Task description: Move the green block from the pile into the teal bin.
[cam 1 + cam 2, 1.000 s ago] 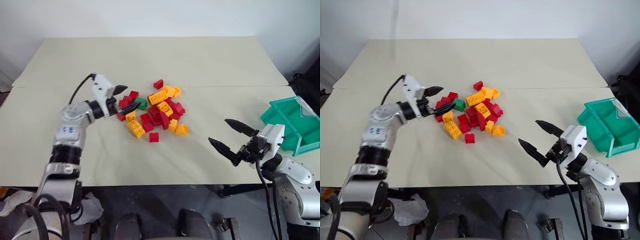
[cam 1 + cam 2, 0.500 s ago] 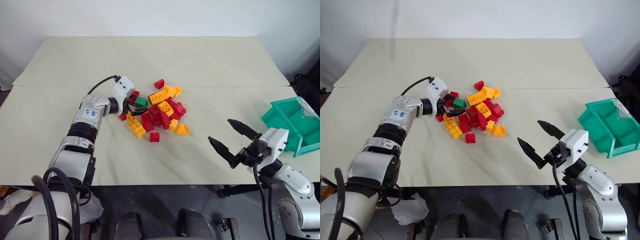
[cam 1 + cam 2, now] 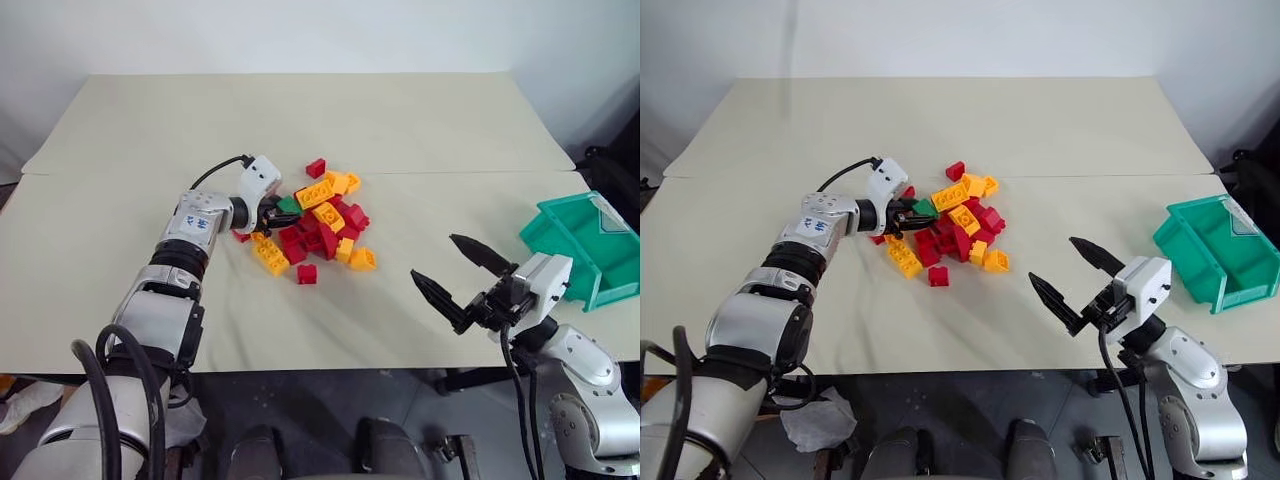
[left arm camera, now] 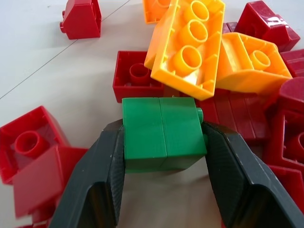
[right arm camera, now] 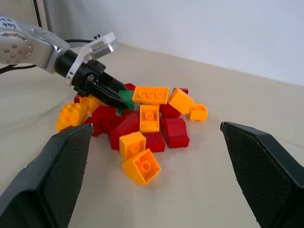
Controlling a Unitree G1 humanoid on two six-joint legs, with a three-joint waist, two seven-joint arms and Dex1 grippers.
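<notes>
Next, my left gripper sets the green block on the table (image 3: pixel 401 260) (image 5: pixel 195 187) beside the pile, toward the teal bin, and then my right gripper needs to grab the block's sides.
The green block (image 4: pixel 164 133) lies at the left edge of the pile (image 3: pixel 320 226) of red and orange-yellow bricks in the middle of the table. My left gripper (image 3: pixel 279 210) is shut on the green block, one black finger (image 4: pixel 97 190) pressed against each side. The block (image 3: pixel 290 205) still rests among the bricks. My right gripper (image 3: pixel 462 270) hangs open and empty over the table's front right, well apart from the pile. The teal bin (image 3: pixel 580 245) sits tilted at the table's right edge, just beyond the right gripper.
A long yellow brick (image 4: pixel 187 45) leans just behind the green block, with red bricks (image 4: pixel 31 152) on both sides. A single red brick (image 3: pixel 316 167) lies apart behind the pile. The beige table (image 3: pixel 300 110) stretches bare toward the back wall.
My left gripper came forward and down into the pile's left edge and shut on the green block. The right arm barely shifted.
</notes>
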